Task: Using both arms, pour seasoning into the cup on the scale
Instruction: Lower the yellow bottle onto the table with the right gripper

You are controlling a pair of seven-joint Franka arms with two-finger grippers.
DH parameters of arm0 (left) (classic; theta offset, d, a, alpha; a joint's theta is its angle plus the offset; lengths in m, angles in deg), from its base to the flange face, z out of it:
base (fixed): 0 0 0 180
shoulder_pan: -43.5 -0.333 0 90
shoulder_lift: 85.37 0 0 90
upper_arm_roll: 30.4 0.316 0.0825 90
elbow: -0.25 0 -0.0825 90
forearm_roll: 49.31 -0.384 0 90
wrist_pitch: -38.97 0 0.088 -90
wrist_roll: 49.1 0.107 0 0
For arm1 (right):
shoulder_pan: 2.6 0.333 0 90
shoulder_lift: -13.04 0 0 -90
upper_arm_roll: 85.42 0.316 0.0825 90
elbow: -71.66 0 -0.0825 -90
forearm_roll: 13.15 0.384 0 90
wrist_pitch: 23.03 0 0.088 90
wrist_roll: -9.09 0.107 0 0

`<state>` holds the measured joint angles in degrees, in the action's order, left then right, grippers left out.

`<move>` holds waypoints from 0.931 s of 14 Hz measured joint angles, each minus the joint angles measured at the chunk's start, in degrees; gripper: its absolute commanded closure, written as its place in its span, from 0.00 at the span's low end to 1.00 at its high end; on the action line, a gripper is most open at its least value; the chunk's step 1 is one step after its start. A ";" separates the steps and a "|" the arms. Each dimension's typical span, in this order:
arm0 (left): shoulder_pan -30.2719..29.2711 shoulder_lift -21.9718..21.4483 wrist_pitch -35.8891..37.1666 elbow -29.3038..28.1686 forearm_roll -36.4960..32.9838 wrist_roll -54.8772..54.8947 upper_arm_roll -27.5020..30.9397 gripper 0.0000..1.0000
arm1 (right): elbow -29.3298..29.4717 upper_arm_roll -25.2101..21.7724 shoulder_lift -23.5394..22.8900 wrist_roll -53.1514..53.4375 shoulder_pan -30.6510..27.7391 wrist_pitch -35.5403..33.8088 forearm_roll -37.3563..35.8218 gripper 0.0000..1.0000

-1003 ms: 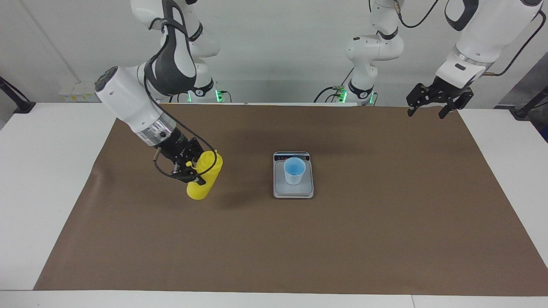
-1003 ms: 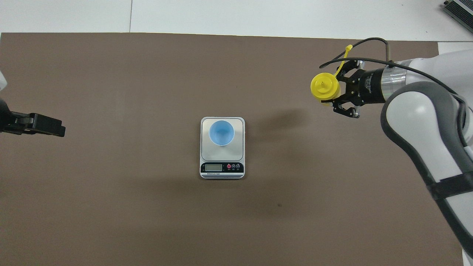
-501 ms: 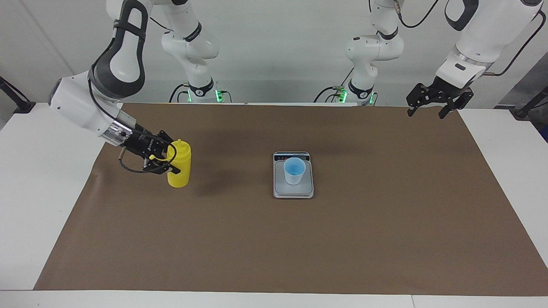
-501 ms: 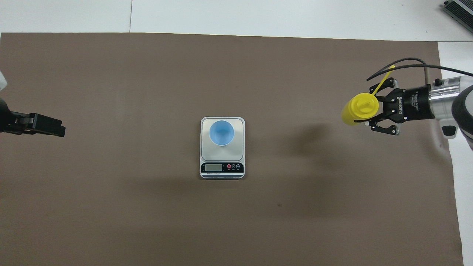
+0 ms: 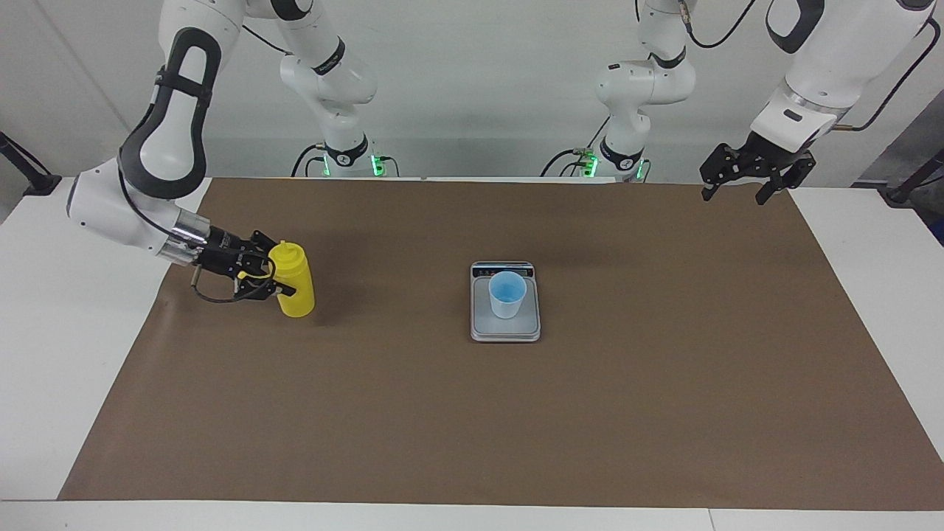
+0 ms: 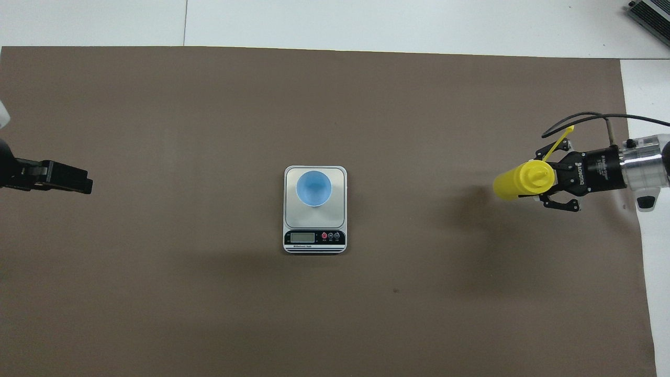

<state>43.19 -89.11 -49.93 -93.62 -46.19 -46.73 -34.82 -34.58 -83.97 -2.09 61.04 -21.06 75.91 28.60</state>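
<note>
My right gripper needs to set the yellow seasoning bottle upright and let go of it on the brown mat (image 6: 526, 186), toward the edge closest to that arm.
The yellow seasoning bottle (image 5: 295, 286) is held upright, low over the brown mat toward the right arm's end of the table. My right gripper (image 5: 280, 271) is shut on its upper body from the side. In the overhead view the bottle (image 6: 513, 185) shows its nozzle top against the right gripper (image 6: 542, 179), and the cap's tether (image 6: 560, 140) sticks up beside it. The light-blue cup (image 5: 507, 293) (image 6: 313, 188) sits upright on the scale (image 5: 506, 331) (image 6: 340, 212) at mid-table. My left gripper (image 5: 735, 193) (image 6: 78, 181) waits open in the air over the mat's corner at the left arm's end.
A brown mat (image 5: 664, 383) covers most of the white table (image 5: 51, 295). The scale's display strip (image 6: 314, 238) faces the robots. A grey device (image 6: 649, 13) lies at the table's corner at the right arm's end, farthest from the robots.
The right arm swung the bottle away from the scale toward its own end of the table, righting it from a tilt and lowering it. The left arm, cup and scale stayed put.
</note>
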 measured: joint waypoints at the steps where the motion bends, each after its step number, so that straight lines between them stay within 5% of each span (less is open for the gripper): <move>1: 0.00 0.00 0.00 0.00 0.00 0.00 0.00 0.00 | 0.77 -0.01 -1.34 -2.01 -1.20 -1.52 0.00 1.00; 6: 0.00 0.00 0.00 0.00 0.00 0.00 0.00 0.00 | 9.15 -0.07 -10.28 -8.80 -6.16 -7.59 -0.35 1.00; 11: 0.00 0.00 0.00 0.00 0.00 0.00 0.00 0.00 | 12.37 -0.09 -13.33 -11.47 -7.68 -9.14 -1.10 1.00; 12: 0.00 0.00 0.00 0.00 0.00 0.00 0.00 0.00 | 12.37 -0.09 -13.38 -12.11 -7.70 -9.13 -1.24 0.35; 13: 0.00 0.00 0.00 0.00 0.00 0.00 0.00 0.00 | 12.30 -0.10 -13.40 -12.23 -7.69 -8.89 -1.35 0.00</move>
<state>43.19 -89.11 -49.93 -93.62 -46.19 -46.73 -34.82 -22.28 -84.07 -15.48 48.81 -28.75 67.02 27.26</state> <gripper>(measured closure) 0.000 0.485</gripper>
